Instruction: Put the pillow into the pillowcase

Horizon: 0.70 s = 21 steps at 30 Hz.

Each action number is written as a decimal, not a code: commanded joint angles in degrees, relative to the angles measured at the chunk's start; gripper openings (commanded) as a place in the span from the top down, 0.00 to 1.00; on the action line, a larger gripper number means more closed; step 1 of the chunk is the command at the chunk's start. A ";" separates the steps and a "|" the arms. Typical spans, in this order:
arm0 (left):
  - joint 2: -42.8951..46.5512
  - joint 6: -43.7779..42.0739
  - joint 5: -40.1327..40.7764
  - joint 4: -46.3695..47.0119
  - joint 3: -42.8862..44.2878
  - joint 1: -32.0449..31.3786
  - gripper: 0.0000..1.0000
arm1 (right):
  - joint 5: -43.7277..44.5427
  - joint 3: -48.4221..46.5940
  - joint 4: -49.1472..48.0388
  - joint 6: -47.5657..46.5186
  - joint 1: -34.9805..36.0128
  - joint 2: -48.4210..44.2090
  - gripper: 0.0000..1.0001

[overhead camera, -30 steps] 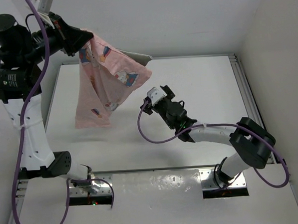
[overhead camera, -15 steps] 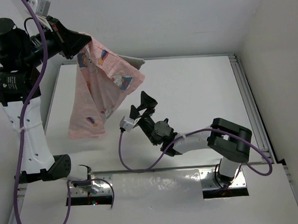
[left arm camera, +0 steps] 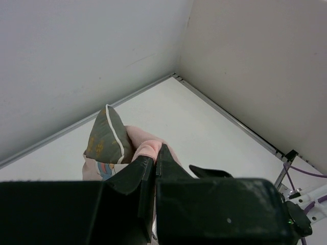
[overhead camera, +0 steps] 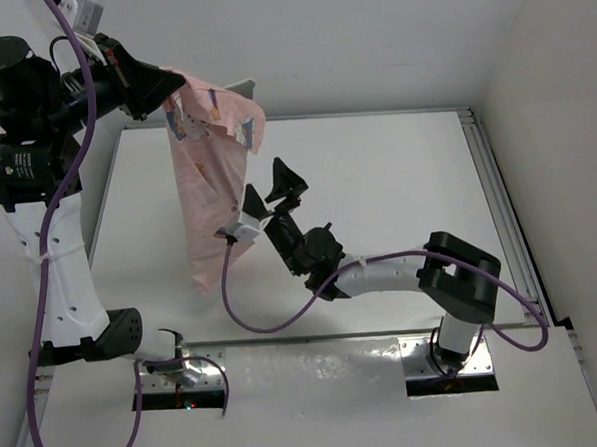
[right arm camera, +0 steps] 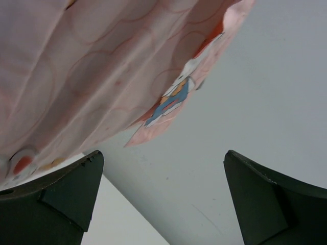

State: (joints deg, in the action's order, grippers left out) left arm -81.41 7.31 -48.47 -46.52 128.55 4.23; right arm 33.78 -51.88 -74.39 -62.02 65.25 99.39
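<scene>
My right gripper is going to close on the pillowcase's loose edge [overhead camera: 241,137] [right arm camera: 165,96] by the blue bunny print, below the exposed corner of the pillow.
My left gripper [overhead camera: 163,88] is raised high at the back left and shut on the top edge of the pink bunny-print pillowcase [overhead camera: 211,183], which hangs down in a narrow fold above the table. In the left wrist view the closed jaws of the left gripper [left arm camera: 155,158] pinch pink cloth [left arm camera: 145,145]. An olive-brown pillow corner with white piping [left arm camera: 104,137] sticks out beside the pinch, and it also shows in the top view [overhead camera: 239,87]. The rest of the pillow is hidden. My right gripper [overhead camera: 270,190] is open and empty just right of the hanging cloth, with the pillowcase [right arm camera: 97,71] above its spread fingers [right arm camera: 56,199].
The white table [overhead camera: 396,178] has a metal rail along its right edge [overhead camera: 486,174] and white walls behind and to the right. The right arm's purple cable [overhead camera: 254,321] loops over the near table. The arm bases sit at the near edge.
The right arm swung left and lifted its open gripper up beside the cloth. The pillowcase, spread wide before, now hangs narrower and straighter from the left gripper.
</scene>
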 commanded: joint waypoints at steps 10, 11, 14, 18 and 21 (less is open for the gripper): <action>3.80 1.04 -2.42 9.70 0.47 -0.10 1.00 | -11.68 -12.02 21.79 24.47 -8.55 -0.33 0.03; 3.80 1.04 -2.33 9.87 0.38 -0.19 1.00 | -13.89 -12.37 24.35 29.71 -9.26 -1.21 0.05; 3.80 1.13 -2.42 9.70 -0.05 -0.01 1.00 | -26.85 -13.68 34.73 40.52 -12.95 -4.73 0.07; 3.89 -0.19 -2.07 8.82 -0.41 0.60 1.00 | -41.84 -16.24 43.53 48.55 -16.55 -6.67 0.10; 3.89 -0.72 -1.72 8.47 -0.58 1.22 1.00 | -44.50 -15.98 39.69 53.56 -18.05 -6.50 0.12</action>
State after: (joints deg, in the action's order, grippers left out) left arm -80.23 7.46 -50.13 -46.09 127.15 4.54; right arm -0.23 -65.76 -34.65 -18.72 47.97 95.02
